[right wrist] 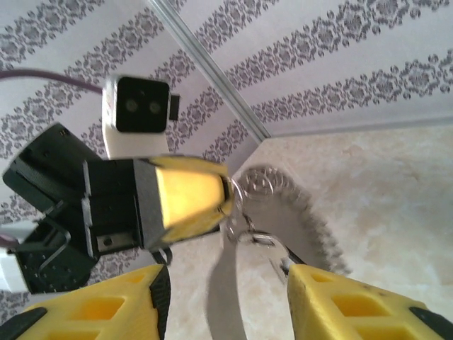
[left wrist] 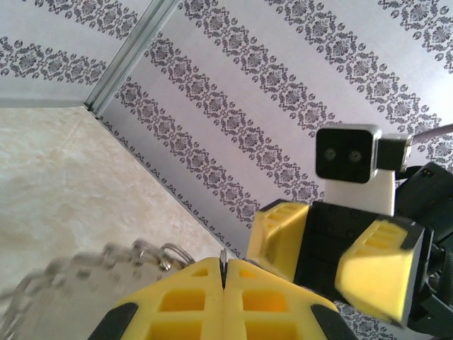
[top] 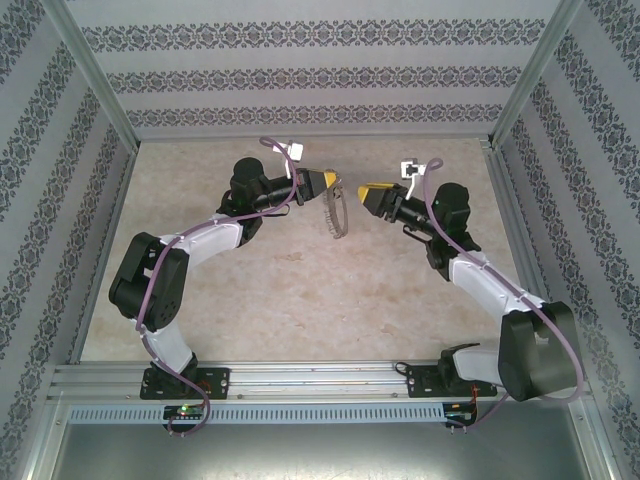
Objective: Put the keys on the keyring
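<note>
The keyring is swinging from just the end of my left gripper, so I will pinch the metal (right wrist: 238,221) next to that end with my right gripper before my left gripper opens to regrip.
The keyring (top: 335,215), a thin grey hoop fringed with small silvery tabs, hangs from my left gripper (top: 328,182). In the left wrist view that gripper (left wrist: 223,268) is shut, with a sliver of the ring's metal pinched between its yellow pads. The blurred hoop (left wrist: 71,280) trails off to the left. My right gripper (top: 368,193) faces it from the right, close by. Its fingers (right wrist: 225,273) stand open with nothing between them. A small blurred silvery key (right wrist: 263,239) dangles from little rings at the left gripper's tip (right wrist: 187,195), in front of the hoop (right wrist: 304,205). It reaches my right finger's tip (right wrist: 301,280).
Both grippers are raised over the beige table (top: 300,290), near its back half. Patterned walls (top: 300,80) and metal frame posts (top: 95,80) close in the sides and back. An aluminium rail (top: 300,378) runs along the near edge by the arm bases.
</note>
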